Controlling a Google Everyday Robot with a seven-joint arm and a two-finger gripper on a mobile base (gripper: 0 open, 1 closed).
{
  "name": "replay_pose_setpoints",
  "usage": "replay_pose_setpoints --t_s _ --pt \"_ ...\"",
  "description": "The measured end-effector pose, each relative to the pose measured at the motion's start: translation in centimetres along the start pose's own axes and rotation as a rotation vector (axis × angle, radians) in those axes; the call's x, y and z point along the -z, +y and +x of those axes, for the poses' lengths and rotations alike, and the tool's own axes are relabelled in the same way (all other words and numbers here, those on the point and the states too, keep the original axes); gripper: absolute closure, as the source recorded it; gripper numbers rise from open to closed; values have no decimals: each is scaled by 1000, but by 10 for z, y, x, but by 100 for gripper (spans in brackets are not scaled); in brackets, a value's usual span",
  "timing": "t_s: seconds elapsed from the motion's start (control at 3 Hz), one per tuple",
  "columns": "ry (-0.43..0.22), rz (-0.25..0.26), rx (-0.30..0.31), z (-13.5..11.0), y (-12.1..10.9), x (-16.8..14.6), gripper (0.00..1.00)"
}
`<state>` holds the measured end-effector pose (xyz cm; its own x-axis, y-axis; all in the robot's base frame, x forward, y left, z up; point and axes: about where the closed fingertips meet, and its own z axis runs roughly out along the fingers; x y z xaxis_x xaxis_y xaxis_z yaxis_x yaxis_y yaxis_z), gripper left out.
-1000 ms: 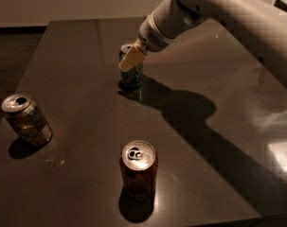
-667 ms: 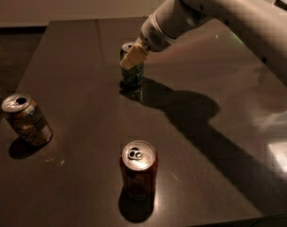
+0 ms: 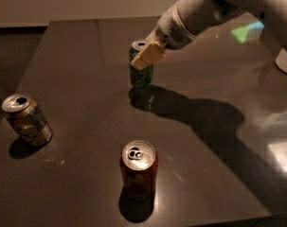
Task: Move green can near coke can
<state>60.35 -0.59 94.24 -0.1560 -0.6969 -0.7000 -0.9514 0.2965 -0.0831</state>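
Note:
Next, my gripper puts the green can down on the table (image 3: 161, 154) close behind the coke can. The green can is still held above the table's middle back.
The green can (image 3: 141, 75) is held upright above the middle back of the dark table (image 3: 76, 70). My gripper (image 3: 146, 56) reaches in from the upper right and is shut on the can's upper part, with a tan finger pad (image 3: 147, 56) across its front. The coke can (image 3: 139, 172), red with a silver top, stands upright near the table's front edge, well in front of the green can.
A gold-tan can (image 3: 27, 119) stands upright at the left of the table. My white arm (image 3: 219, 8) crosses the upper right and casts a broad shadow (image 3: 200, 122) on the table's right half. The table's front edge runs just beyond the coke can.
The green can and my gripper have shifted a little to the right together. The coke can and the gold-tan can have not moved.

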Motion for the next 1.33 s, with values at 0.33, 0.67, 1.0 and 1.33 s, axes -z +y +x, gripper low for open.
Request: replay_pose_setpoints --t_s 0.33,0.67,1.0,1.33 --pt "-3 -54 64 11 28 30 100" --pt "0 -110 128 25 59 54 100" --pt "0 -168 201 40 95 76 100" --pt "0 -228 279 49 129 87 100"
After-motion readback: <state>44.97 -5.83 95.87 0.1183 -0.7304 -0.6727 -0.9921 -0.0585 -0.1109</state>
